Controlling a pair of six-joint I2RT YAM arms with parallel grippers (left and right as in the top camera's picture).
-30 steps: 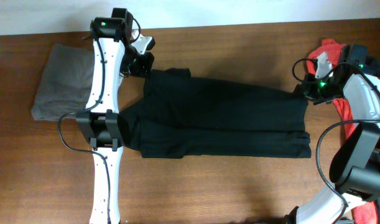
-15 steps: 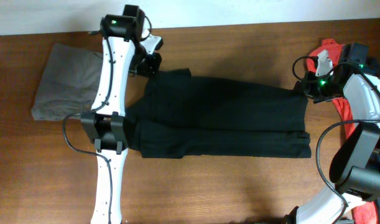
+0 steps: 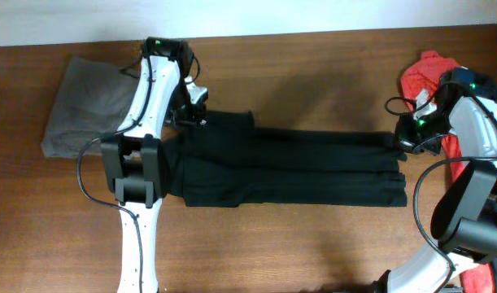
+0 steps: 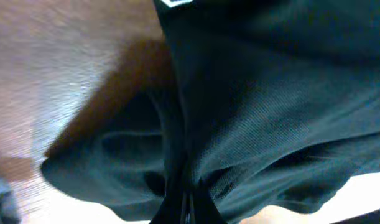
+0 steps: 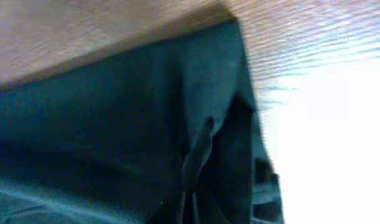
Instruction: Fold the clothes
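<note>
Next, I release the black T-shirt's pinched corner, now held over the shirt's far half, with my right gripper, just inside its short end (image 3: 391,155) near the red shirt.
The black T-shirt (image 3: 297,167) lies folded into a long strip across the middle of the table. My left gripper (image 3: 193,120) is shut on its far left corner; in the left wrist view the black cloth (image 4: 264,106) bunches into the closed fingertips (image 4: 185,208). My right gripper (image 3: 404,140) is shut on the far right corner; in the right wrist view the cloth (image 5: 115,130) gathers into a pinch at the fingertips (image 5: 190,202). The far edge is held over the far half of the shirt.
A folded grey garment (image 3: 81,106) lies at the far left. A red shirt (image 3: 427,73) is bunched at the far right behind my right arm. The wooden table (image 3: 313,65) shows bare beyond the shirt and along the front.
Both grippers have pulled the shirt's far edge toward the near side, narrowing the black strip. My left gripper moved nearer and slightly right; my right gripper moved nearer.
</note>
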